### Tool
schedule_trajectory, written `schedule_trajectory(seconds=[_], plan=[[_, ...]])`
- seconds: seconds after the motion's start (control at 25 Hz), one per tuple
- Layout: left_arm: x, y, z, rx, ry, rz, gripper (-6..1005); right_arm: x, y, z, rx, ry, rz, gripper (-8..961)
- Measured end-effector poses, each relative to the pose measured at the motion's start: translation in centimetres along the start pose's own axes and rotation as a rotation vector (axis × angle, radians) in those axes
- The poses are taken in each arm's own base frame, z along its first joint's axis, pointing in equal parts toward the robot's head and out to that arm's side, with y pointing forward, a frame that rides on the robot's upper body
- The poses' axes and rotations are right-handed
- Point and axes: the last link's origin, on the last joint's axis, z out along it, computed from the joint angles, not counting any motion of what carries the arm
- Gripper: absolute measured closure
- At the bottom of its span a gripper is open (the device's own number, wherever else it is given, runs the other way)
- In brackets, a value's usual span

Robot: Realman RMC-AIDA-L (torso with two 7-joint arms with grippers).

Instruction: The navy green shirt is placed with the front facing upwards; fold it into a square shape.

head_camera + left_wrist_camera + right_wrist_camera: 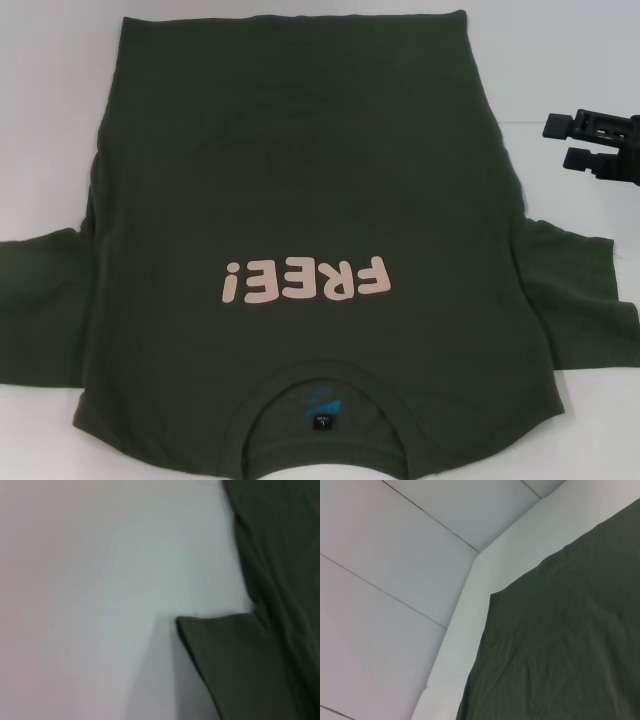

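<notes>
My left gripper is going to let go of the sleeve's end on the shirt's front, just beside the lettering's exclamation mark [203,304].
The navy green shirt [300,180] lies spread flat on the white table [40,120], front up. Its pale pink "FREE!" lettering [305,280] reads upside down, and the crew neck with its blue-printed label [323,410] is at the near edge. Both short sleeves stick out sideways, one at the left [40,310] and one at the right [575,300]. My right gripper [568,142] hovers open beyond the shirt's right side, above bare table, holding nothing. The left gripper is out of view; the left wrist view shows the shirt's sleeve [235,660]. A hem corner of the shirt [560,645] fills the right wrist view.
Bare white table shows on both sides of the shirt's body, above the sleeves. The table's edge [470,610] runs close to the hem corner, with grey floor tiles [380,555] beyond it.
</notes>
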Motion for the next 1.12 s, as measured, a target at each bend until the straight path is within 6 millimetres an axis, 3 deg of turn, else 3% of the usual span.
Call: schedule_trajectory(seconds=[0.32,0.6,0.88,1.12], plan=[[2.9,-0.3,-1.7,0.106,0.028,0.053,997,0.0,-0.1,-0.1,0.005,-0.002,0.002,29],[4.4,0.8,-2.5,0.103,0.012,0.102,996,0.1,-0.1,-0.1,0.002,0.001,0.004,29],[5.4,6.7,-3.6,-0.023,-0.138,0.125,996,0.1,-0.1,-0.1,0.001,0.005,0.012,29],[6.3,11.6,-2.1,-0.139,-0.242,0.145,997,0.1,-0.1,0.0,0.005,0.005,0.011,29]])
